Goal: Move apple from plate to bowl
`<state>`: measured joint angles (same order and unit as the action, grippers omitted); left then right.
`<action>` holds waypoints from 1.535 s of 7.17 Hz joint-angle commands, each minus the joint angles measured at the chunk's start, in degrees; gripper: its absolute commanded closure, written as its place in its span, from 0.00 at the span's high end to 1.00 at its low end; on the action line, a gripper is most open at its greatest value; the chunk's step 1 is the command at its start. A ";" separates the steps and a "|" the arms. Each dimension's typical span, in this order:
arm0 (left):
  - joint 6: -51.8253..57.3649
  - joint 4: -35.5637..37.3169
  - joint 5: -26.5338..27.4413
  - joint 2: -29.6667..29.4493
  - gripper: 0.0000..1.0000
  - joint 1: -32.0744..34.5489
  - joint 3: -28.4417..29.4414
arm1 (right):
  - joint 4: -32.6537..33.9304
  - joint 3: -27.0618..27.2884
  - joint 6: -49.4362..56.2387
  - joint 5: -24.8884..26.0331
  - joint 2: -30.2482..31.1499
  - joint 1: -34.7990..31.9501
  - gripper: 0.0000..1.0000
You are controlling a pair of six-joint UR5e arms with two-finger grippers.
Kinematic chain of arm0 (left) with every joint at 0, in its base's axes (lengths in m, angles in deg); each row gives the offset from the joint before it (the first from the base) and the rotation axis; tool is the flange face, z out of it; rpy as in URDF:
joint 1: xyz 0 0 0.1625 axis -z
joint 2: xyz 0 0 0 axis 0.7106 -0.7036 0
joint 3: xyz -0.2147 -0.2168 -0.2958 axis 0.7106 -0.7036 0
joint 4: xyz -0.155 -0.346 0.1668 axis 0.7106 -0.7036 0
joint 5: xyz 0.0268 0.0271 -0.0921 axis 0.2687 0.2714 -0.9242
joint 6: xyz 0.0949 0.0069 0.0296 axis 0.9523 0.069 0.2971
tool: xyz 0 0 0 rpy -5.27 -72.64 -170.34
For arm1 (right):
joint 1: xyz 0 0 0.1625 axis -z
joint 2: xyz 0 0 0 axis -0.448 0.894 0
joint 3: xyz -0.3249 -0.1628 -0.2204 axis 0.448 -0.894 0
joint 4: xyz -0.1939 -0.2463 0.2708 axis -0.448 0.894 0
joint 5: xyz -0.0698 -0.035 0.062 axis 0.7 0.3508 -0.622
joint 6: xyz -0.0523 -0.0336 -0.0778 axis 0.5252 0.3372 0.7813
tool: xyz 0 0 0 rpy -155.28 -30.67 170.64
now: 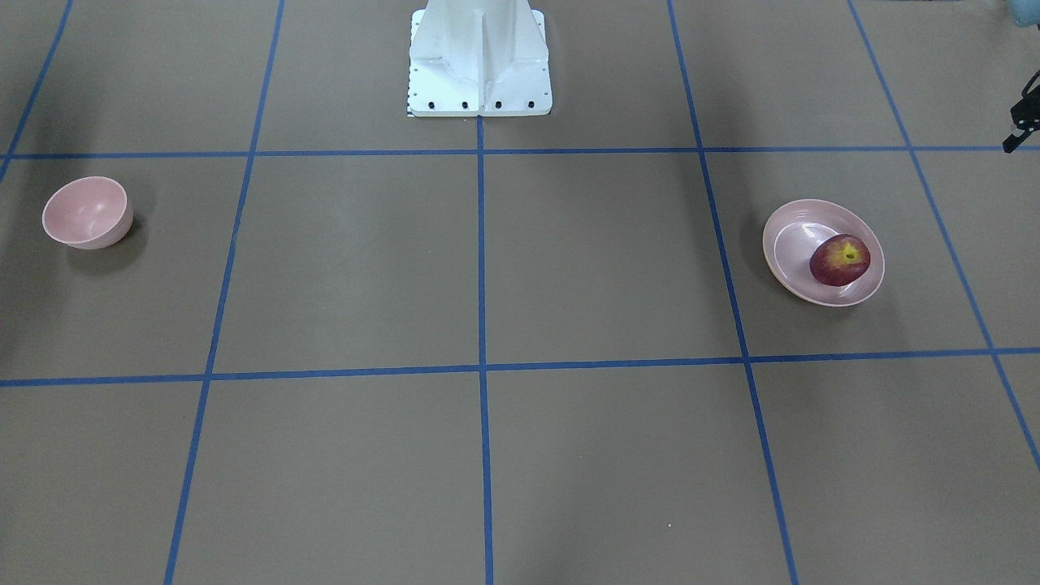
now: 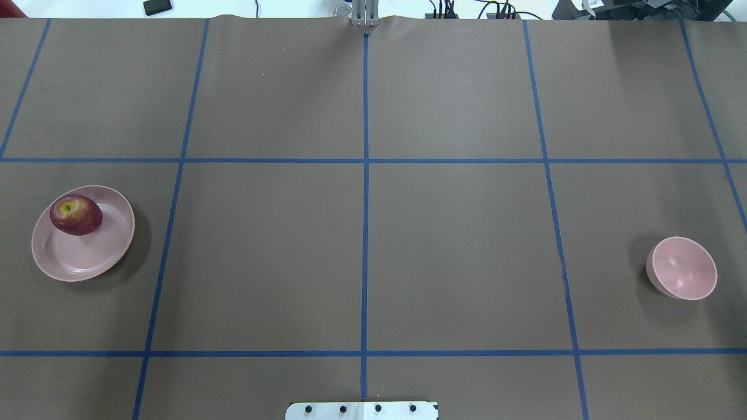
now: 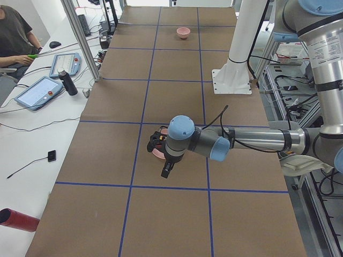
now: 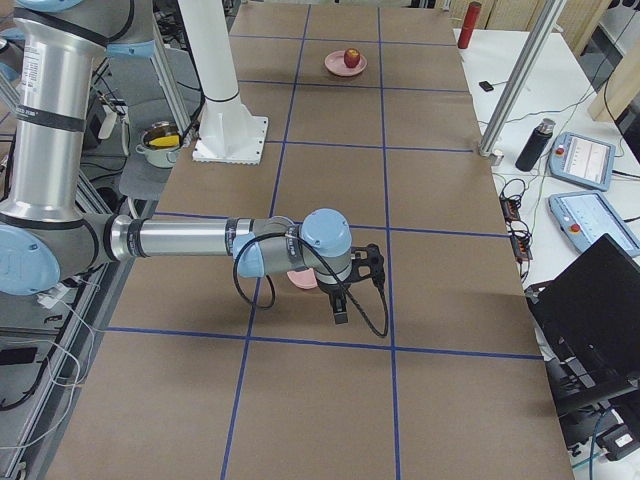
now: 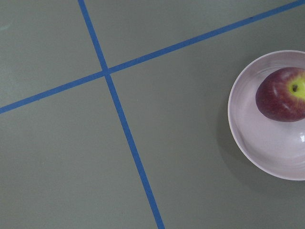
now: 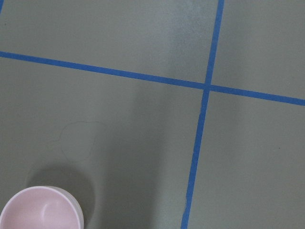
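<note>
My right gripper should go to the pink bowl next and close on the bowl's rim (image 1: 45, 225) (image 6: 82, 220), on the side farthest from the plate.
The dark-red apple (image 2: 76, 214) lies on the far part of the pale-pink plate (image 2: 81, 256) at the table's left. It also shows in the front view (image 1: 839, 259), the left wrist view (image 5: 281, 95) and the right side view (image 4: 351, 57). The small deep pink bowl (image 2: 684, 268) stands empty at the table's right, and shows in the right wrist view (image 6: 40, 212). My left gripper (image 3: 157, 143) hangs high near the plate. My right gripper (image 4: 368, 265) hangs high near the bowl. I cannot tell whether either is open or shut.
The brown table (image 2: 455, 245) carries a grid of blue tape lines. The robot's white base (image 1: 479, 61) stands at the table's near middle edge. Tablets and a bottle are on the white side bench, and a seated person (image 3: 13, 37) is beside it.
</note>
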<state>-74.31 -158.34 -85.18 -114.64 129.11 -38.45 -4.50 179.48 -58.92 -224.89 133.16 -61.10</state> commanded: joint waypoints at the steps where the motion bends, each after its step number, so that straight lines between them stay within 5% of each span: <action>1: -0.06 -0.28 -0.84 0.31 0.98 -0.15 -0.12 | -5.81 -0.07 -0.30 -0.18 1.77 3.14 1.00; 4: -0.06 -0.36 -3.21 0.22 0.98 -0.24 -0.21 | -16.73 -0.34 -12.73 0.25 5.30 11.38 1.00; 11: -0.06 -1.07 -2.78 0.22 0.98 -0.24 0.14 | -20.97 -5.26 -15.51 2.19 4.86 24.16 0.99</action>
<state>-74.33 -159.41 -87.90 -114.42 128.87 -38.30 -25.40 174.30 -74.08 -222.95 138.25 -38.35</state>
